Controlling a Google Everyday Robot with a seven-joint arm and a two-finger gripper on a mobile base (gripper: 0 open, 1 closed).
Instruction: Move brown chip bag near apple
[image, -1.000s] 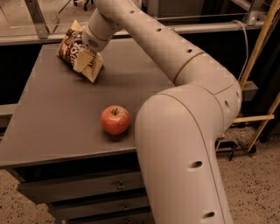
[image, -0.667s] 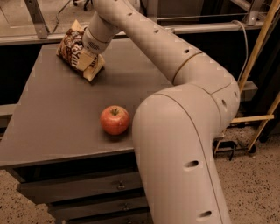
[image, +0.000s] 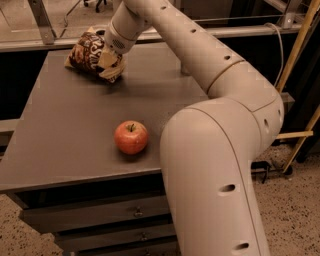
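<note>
My gripper needs to release the brown chip bag on the grey table (image: 113, 97) just behind the red-orange apple.
The brown chip bag (image: 86, 54) is at the far left corner of the grey table (image: 60, 125), tilted, with its right end up in my gripper (image: 109, 59). The gripper comes in from the right at the end of my long cream arm and is shut on the bag's right end. The red-orange apple (image: 131, 137) stands alone near the table's front edge, well in front of the bag and a little to its right. My arm's elbow (image: 215, 165) bulks just right of the apple.
Drawers (image: 100, 212) sit under the table top. A metal rail (image: 45, 45) runs along the back behind the bag. A yellow pole (image: 296, 50) leans at the far right. A speckled floor lies below.
The bag and the gripper have shifted slightly up and to the right from the far left corner. The apple has not moved.
</note>
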